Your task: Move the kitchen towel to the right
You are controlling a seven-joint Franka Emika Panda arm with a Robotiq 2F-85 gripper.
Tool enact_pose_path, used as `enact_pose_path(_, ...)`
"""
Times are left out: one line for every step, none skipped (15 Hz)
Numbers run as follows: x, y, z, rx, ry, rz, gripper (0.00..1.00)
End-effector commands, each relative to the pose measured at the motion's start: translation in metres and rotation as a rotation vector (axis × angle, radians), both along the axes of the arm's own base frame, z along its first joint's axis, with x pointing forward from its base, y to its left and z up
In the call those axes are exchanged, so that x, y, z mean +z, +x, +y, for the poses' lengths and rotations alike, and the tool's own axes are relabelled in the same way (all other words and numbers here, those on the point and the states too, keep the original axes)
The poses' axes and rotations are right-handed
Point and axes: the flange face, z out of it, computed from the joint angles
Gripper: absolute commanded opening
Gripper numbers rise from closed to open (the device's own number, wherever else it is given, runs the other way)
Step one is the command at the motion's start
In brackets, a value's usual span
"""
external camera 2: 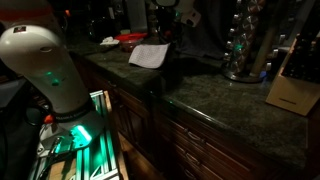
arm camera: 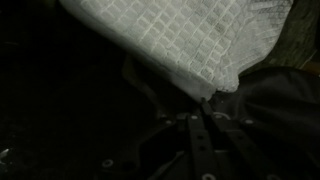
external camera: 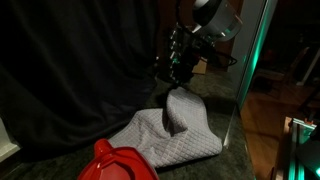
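Next, I let go of the kitchen towel so that it rests on the dark granite counter (external camera: 189,102) just in front of the metal container.
The kitchen towel (external camera: 170,135) is light grey with a waffle weave and lies on the dark granite counter (external camera: 60,165). One corner is lifted into a peak (external camera: 180,105). My gripper (external camera: 178,84) is shut on that corner and holds it above the counter. In the wrist view the towel (arm camera: 190,40) fills the upper part and its edge runs down into my jaws (arm camera: 205,100). In an exterior view the towel (external camera 2: 149,55) shows as a pale patch at the far end of the counter, with my gripper (external camera 2: 165,30) above it.
A red object (external camera: 115,163) sits at the near edge by the towel. A dark curtain (external camera: 70,60) hangs behind. A metal container (external camera 2: 245,45) and a wooden knife block (external camera 2: 293,85) stand on the counter (external camera 2: 215,95). The robot base (external camera 2: 60,133) is nearby.
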Motion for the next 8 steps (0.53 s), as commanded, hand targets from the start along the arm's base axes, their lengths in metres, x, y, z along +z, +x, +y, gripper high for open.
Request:
enact_pose_path(0.037, -0.016, -0.017, 0.043, 0.001, -0.067, 0.01)
enact_pose_path(0.049, -0.017, -0.022, 0.067, -0.024, -0.12, 0.01)
enact_pose_path(0.064, -0.019, -0.029, 0.102, -0.08, -0.177, 0.01)
enact_pose_path(0.075, -0.02, -0.033, 0.136, -0.111, -0.207, 0.01)
enact_pose_path(0.087, -0.025, -0.038, 0.174, -0.147, -0.236, 0.01)
enact_pose_path(0.094, -0.028, -0.041, 0.207, -0.185, -0.272, 0.01)
enact_pose_path(0.097, -0.036, -0.045, 0.25, -0.218, -0.292, 0.01)
enact_pose_path(0.097, -0.042, -0.048, 0.289, -0.253, -0.316, 0.01)
